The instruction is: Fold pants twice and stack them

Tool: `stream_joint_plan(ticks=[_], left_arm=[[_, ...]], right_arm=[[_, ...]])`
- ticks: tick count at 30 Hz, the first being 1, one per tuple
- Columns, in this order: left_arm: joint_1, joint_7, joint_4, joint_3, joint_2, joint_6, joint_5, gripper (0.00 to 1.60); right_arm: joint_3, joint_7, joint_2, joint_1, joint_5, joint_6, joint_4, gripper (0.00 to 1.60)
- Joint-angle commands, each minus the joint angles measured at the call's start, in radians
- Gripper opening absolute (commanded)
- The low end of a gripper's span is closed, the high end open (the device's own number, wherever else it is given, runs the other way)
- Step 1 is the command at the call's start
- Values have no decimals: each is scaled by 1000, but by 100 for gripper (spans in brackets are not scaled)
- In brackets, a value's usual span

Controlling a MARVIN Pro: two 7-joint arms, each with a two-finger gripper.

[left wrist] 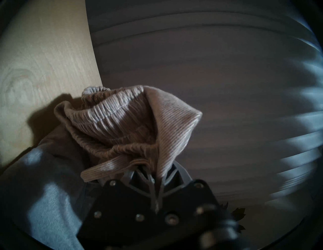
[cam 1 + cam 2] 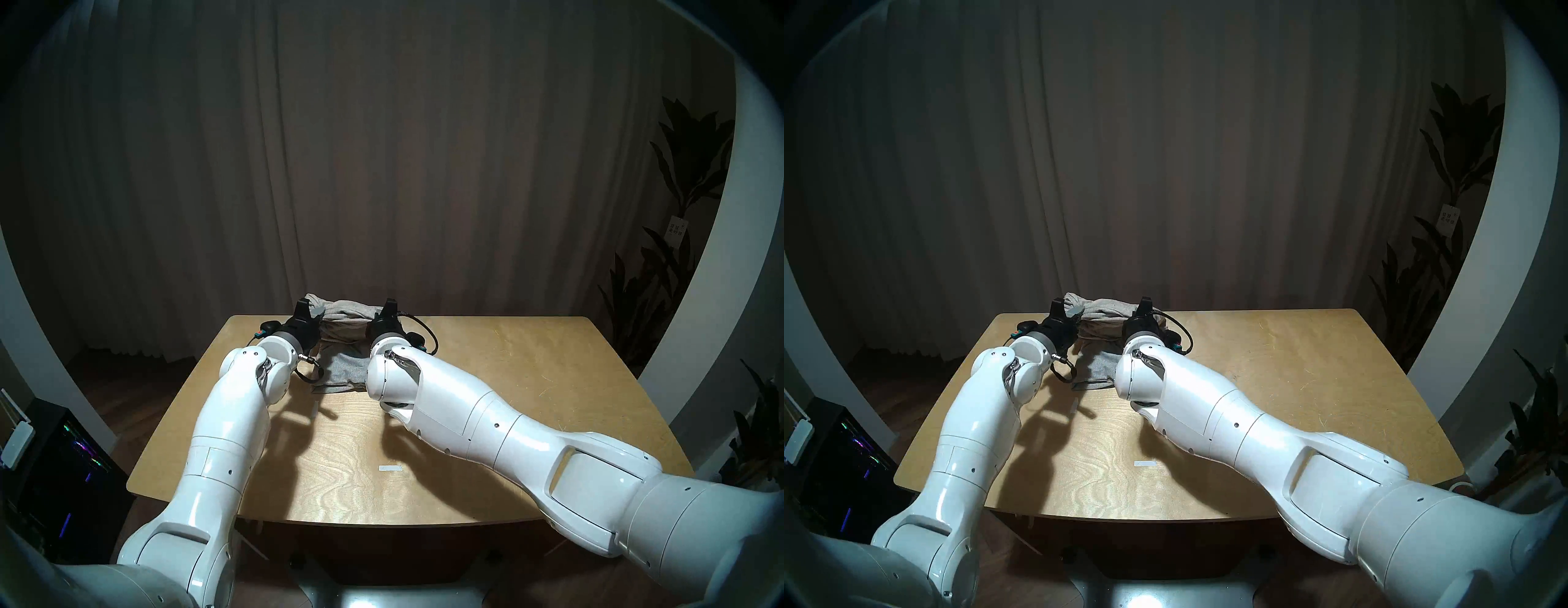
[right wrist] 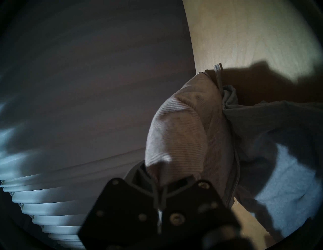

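The robot's left gripper needs to release the beige-grey pants on top of the folded light grey pants (image 2: 352, 351).
The beige-grey pants (image 2: 348, 310) hang bunched between my two grippers, lifted at the table's far edge. My left gripper (image 2: 312, 313) is shut on their gathered waistband end (image 1: 122, 118). My right gripper (image 2: 388, 309) is shut on the other end (image 3: 178, 131), where a drawstring (image 3: 218, 75) sticks out. The smaller light grey pants (image 2: 341, 369) lie folded flat on the table just below and in front of the held pair. They also show in the left wrist view (image 1: 47, 200) and the right wrist view (image 3: 288, 165).
The wooden table (image 2: 509, 382) has a small white tape mark (image 2: 389, 468) near the front middle. A curtain hangs close behind the far edge. Plants stand at the right, and a computer case (image 2: 63, 479) at the left.
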State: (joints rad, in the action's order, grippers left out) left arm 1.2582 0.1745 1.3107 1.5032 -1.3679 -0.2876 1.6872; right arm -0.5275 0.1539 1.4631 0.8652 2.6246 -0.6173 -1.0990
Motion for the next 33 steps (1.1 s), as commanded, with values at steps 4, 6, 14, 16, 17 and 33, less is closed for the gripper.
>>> stream_joint_plan(ticks=[4,6,14,16,17,33], left_arm=[[87,21,137,19,10,6,11,0],[124,46,180,23,8,13,17,0],[213,111,277,22,2,54,8,0],[225,116,291,20,4,57,4,0],[247,130,311,18,4,67,-2,0],[320,206,363,-6,0,116,-62,0]], right_arm=[[-1,3,-79,56,-6,-43,-130,0],[2,-4,-100,68,-6,-48,-162,0],[21,-20,-144,94,-16,-57,-214,0],[24,-22,-150,96,-18,-58,-220,0],[33,-35,-161,99,-20,-57,-228,0],[90,-141,-165,108,-17,-102,-235,0]])
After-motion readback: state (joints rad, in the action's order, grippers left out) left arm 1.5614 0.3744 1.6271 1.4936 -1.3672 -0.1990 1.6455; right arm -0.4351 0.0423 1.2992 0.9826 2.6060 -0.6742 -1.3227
